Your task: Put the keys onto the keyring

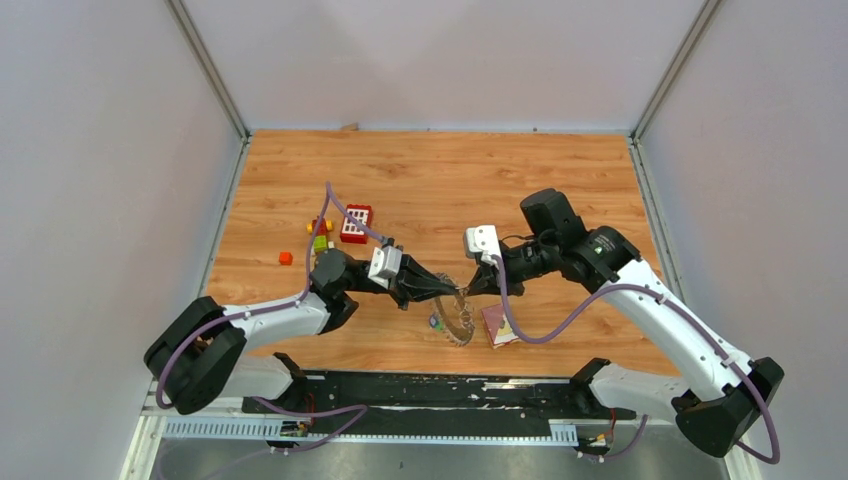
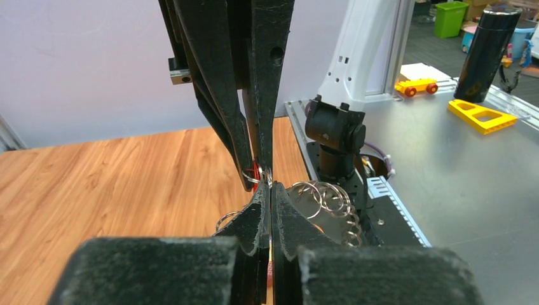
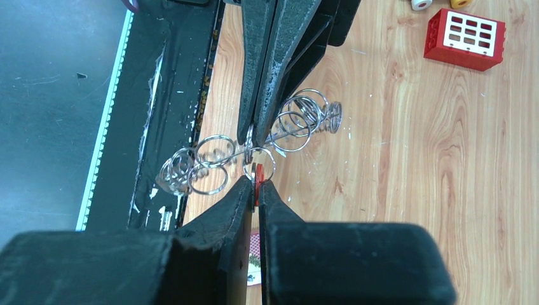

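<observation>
The robot's right gripper needs to release the key with the red tag on the table (image 1: 524,264) beyond the maroon card.
The keyring (image 1: 466,325) is a large grey ring strung with several small wire loops (image 3: 316,113). It hangs tilted well above the table between the two arms. My left gripper (image 2: 270,189) is shut on its wire rim and comes in from the left (image 1: 450,289). My right gripper (image 3: 256,184) is shut on a key with a red tag (image 3: 259,173), and the key's small loop touches the keyring right at the left fingertips (image 3: 249,135). A small blue and green thing shows beside the ring.
A maroon square card (image 1: 498,325) lies just right of the ring. A red block with white squares (image 1: 355,223) and small coloured blocks (image 1: 319,236) sit at the left. The black base rail (image 1: 430,390) runs along the near edge.
</observation>
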`<state>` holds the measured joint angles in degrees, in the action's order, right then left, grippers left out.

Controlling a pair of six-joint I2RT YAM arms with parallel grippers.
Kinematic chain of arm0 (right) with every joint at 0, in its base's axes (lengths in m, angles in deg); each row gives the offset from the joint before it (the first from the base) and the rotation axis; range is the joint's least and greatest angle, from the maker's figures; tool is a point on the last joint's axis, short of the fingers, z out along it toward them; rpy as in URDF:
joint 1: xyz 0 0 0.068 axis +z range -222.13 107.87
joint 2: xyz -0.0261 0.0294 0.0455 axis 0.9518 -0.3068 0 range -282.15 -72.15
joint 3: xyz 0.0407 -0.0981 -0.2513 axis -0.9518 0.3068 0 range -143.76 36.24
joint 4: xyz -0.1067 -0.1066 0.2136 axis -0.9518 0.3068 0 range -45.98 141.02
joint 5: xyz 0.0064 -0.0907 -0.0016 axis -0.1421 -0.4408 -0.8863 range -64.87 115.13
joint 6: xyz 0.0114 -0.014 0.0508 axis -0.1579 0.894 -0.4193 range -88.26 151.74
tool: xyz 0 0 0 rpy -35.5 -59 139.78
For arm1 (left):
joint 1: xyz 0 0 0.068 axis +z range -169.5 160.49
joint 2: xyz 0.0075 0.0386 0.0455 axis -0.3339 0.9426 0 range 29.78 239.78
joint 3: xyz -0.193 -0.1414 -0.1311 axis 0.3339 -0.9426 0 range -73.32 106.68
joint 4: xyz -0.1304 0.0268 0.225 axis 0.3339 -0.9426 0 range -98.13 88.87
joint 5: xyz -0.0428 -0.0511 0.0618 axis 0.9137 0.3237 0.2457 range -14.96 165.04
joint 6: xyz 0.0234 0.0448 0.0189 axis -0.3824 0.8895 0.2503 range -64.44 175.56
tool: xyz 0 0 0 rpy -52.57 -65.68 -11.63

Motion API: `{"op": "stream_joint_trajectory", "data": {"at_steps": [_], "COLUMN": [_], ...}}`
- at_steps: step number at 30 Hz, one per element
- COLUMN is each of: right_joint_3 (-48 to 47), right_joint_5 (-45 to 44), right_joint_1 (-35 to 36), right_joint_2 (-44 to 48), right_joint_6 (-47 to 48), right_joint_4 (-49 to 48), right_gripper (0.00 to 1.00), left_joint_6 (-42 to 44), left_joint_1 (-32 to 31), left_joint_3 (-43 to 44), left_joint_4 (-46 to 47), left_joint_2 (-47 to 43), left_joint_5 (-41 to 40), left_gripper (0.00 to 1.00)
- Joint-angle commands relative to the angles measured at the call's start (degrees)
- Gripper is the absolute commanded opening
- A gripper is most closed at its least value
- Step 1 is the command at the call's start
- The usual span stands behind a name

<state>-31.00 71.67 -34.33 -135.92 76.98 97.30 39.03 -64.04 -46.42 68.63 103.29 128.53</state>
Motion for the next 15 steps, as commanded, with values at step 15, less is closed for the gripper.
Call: {"op": "stream_joint_trajectory", "data": {"at_steps": [15], "right_joint_3": [-7.04], "right_joint_5": [-12.03], "right_joint_1": [0.0], "right_joint_2": [-0.51], "right_joint_6": [1.49], "right_joint_4": [6.32], "right_gripper": [0.0], "left_joint_6": [10.8], "left_joint_1": [0.24], "left_joint_3": [2.12], "left_joint_4": [-9.37], "left_joint_2": [-1.76], "left_joint_5": [-4.1], "left_gripper": [0.0]}}
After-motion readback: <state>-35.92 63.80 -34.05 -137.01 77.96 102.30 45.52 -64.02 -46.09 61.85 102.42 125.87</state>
